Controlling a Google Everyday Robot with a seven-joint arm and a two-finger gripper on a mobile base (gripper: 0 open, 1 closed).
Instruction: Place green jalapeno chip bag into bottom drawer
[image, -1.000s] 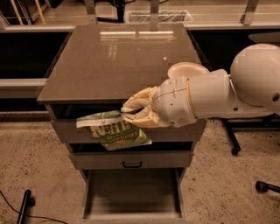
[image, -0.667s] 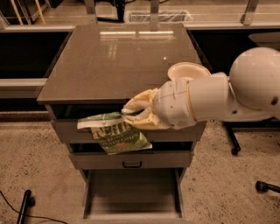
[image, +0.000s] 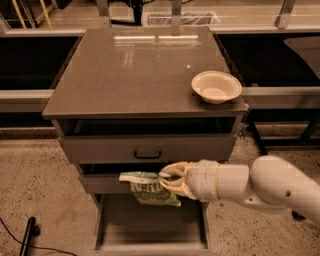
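Note:
My gripper needs to drop the green jalapeno chip bag near the middle of the open bottom drawer (image: 166, 223).
The green jalapeno chip bag (image: 148, 190) hangs in front of the middle drawer front, just above the open bottom drawer (image: 150, 227), with its white band pointing left. My gripper (image: 169, 182) comes in from the right on a thick white arm and is shut on the bag's right end. The bottom drawer is pulled out, a shallow grey tray with nothing visible in it. The bag covers the middle drawer's handle.
A white bowl (image: 216, 86) stands at the right edge of the cabinet top (image: 135, 70). The top drawer (image: 147, 148) with its black handle is slightly open. A black cable and post (image: 27, 235) lie on the speckled floor at the left. Dark table frames flank the cabinet.
My arm has dropped from the height of the top drawer to the middle drawer's front, carrying the bag down. The bowl, partly hidden behind the arm before, now shows fully.

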